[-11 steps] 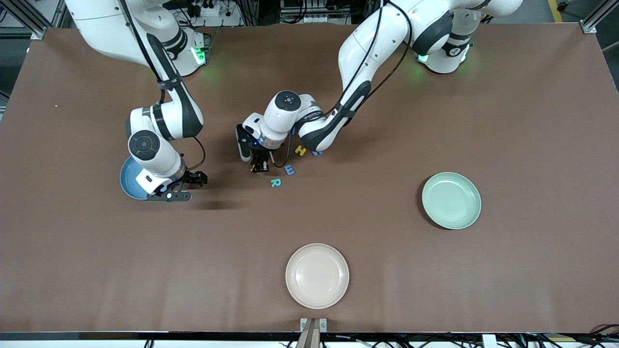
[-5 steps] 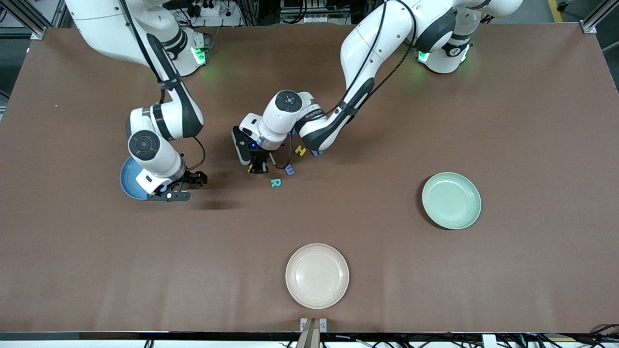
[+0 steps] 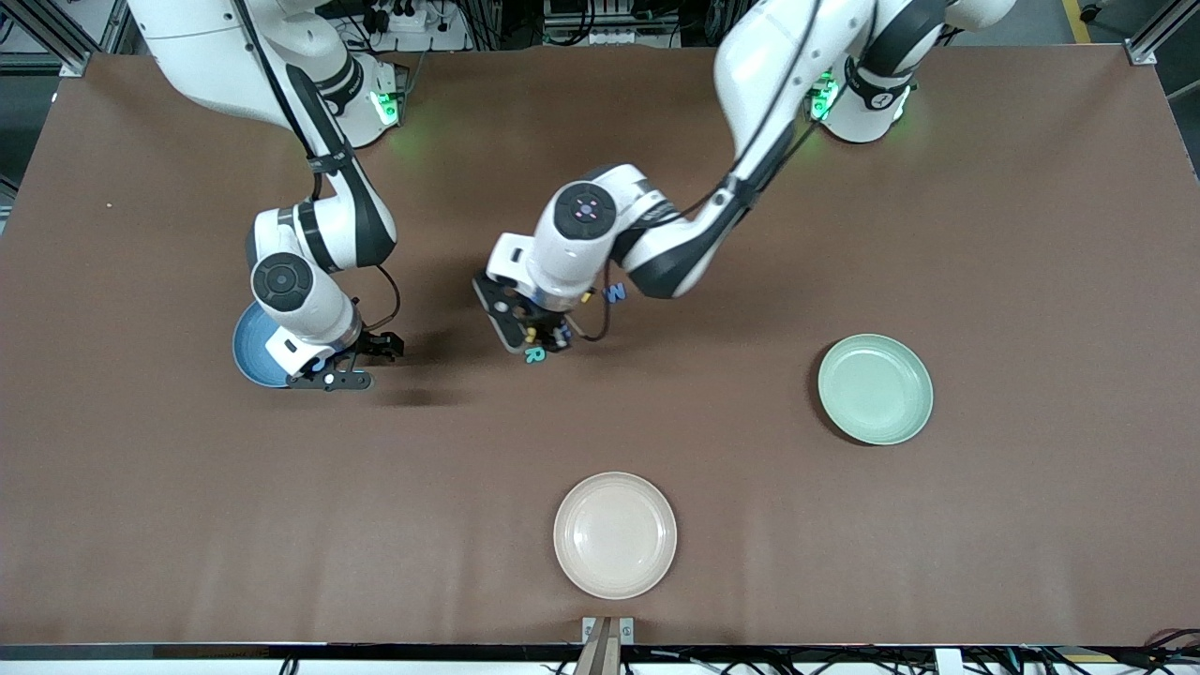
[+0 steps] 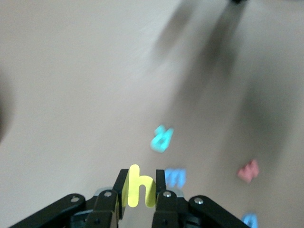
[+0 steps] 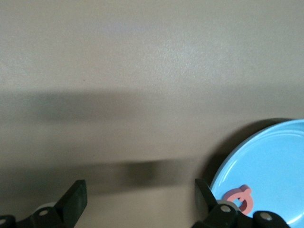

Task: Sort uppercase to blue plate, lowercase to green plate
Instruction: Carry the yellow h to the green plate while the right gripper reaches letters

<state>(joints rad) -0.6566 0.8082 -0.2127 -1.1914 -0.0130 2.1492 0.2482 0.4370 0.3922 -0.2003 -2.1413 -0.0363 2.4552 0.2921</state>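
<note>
Next, my left gripper lets go of the yellow h on the green plate [image 3: 889,365], between the plate's middle and the rim nearer my base.
My left gripper [image 3: 539,339] hangs over the teal R [image 3: 534,355] in the middle of the table, shut on a small yellow lowercase letter [image 4: 137,187] that stands upright between its fingers. In the left wrist view, the R [image 4: 161,137], a blue letter [image 4: 175,176] and a red letter [image 4: 248,171] lie on the cloth below. A blue W [image 3: 614,293] lies beside the left forearm. My right gripper [image 3: 361,364] waits open and empty just over the table beside the blue plate [image 3: 246,352]. That plate [image 5: 275,161] holds a red Q [image 5: 239,198]. The green plate [image 3: 875,388] sits bare toward the left arm's end.
A cream-pink plate [image 3: 614,534] lies near the table's front edge, nearer to the front camera than the letters. Brown cloth covers the table. The left arm's wrist and gripper hide part of the letter cluster.
My left gripper has moved with the yellow letter from beside the letter cluster to over the teal R, and its arm has swung toward the left arm's end. The right arm has not moved.
</note>
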